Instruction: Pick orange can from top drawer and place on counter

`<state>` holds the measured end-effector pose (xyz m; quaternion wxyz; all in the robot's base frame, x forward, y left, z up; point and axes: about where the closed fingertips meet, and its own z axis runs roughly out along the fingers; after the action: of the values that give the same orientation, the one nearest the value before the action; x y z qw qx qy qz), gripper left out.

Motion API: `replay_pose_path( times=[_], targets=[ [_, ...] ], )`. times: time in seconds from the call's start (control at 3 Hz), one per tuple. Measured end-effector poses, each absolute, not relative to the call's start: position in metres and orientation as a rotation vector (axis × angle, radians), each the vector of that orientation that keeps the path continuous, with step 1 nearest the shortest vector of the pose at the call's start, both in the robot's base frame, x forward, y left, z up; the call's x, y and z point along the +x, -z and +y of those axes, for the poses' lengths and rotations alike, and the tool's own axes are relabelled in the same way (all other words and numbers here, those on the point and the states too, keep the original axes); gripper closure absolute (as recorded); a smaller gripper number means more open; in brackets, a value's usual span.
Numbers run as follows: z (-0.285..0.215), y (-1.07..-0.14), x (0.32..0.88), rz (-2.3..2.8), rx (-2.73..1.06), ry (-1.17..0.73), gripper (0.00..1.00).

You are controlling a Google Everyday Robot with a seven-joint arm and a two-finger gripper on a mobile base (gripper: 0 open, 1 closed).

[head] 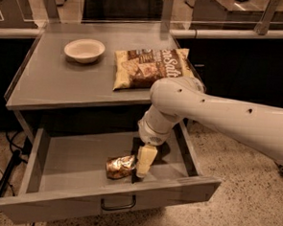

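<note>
The robot's gripper should move over the orange can in the top drawer and close around the can's middle (121, 167).
The top drawer (56, 172) stands pulled open below the counter (61, 83). The orange can (120, 166), shiny and dented, lies on its side on the drawer floor near the middle front. My gripper (140, 168) reaches down into the drawer from the white arm (218, 115). It sits right at the can's right end, touching or nearly touching it. The can rests on the drawer floor and is not lifted. The arm's wrist hides the drawer's back right part.
On the counter stand a white bowl (84, 49) at the back left and a large snack bag (149, 67) at the right, close above my arm. Clear guards (21, 28) edge the counter. The drawer's front panel carries a dark wire handle (118, 205). A dark pole (0, 188) leans at left.
</note>
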<state>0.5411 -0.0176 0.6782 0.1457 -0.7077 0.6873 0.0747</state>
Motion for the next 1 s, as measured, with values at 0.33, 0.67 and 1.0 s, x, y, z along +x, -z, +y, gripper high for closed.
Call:
replay_pose_path(
  times=[0.33,0.67,1.0],
  targets=[
    [-0.015,-0.685,0.552,1.977,-2.001,-0.214,0.00],
    [-0.016,-0.680,0.549,1.983,-1.991,-0.250,0.00],
    [-0.008,-0.668,0.551,1.991,-1.952,-0.301,0.00]
  ],
)
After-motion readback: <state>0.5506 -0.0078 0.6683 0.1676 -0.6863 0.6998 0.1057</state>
